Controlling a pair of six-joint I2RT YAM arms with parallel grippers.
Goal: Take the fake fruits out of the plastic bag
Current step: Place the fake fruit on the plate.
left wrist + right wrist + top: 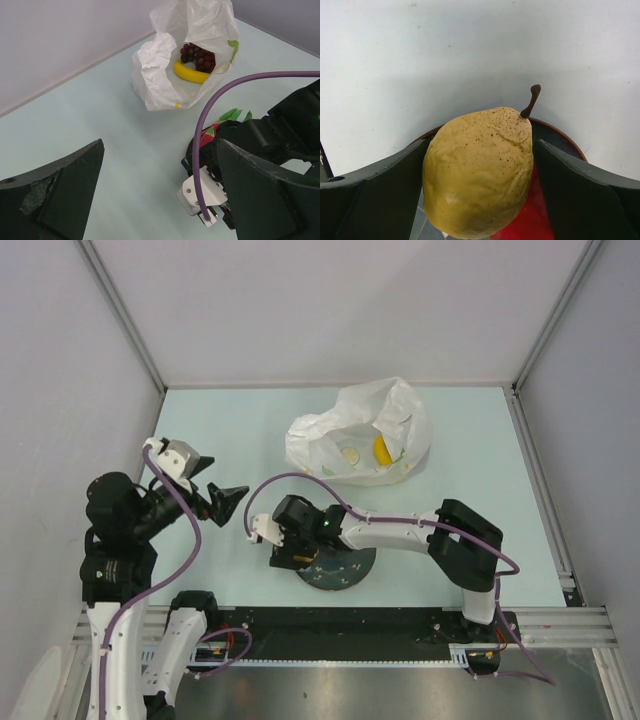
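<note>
My left gripper needs to grab the plastic bag at its opening's edge (312,424) (161,54), on the side closest to that gripper, while my right gripper reaches inside it.
The translucent white plastic bag (360,430) lies open at the back middle of the table, also in the left wrist view (160,75). Inside it I see the yellow banana (190,74) and the dark grape bunch (199,56). My right gripper (482,145) is shut on the speckled yellow fruit (480,170) with a brown stem, low over the dark plate (560,135). The red dragon fruit (535,220) lies on the plate under it, its green tips showing in the left wrist view (235,115). My left gripper (222,480) is open and empty, left of the plate.
The dark round plate (340,578) sits near the front edge, partly hidden by the right wrist (300,530). A purple cable (210,115) arcs over that wrist. Grey walls close in the table at the back and both sides.
</note>
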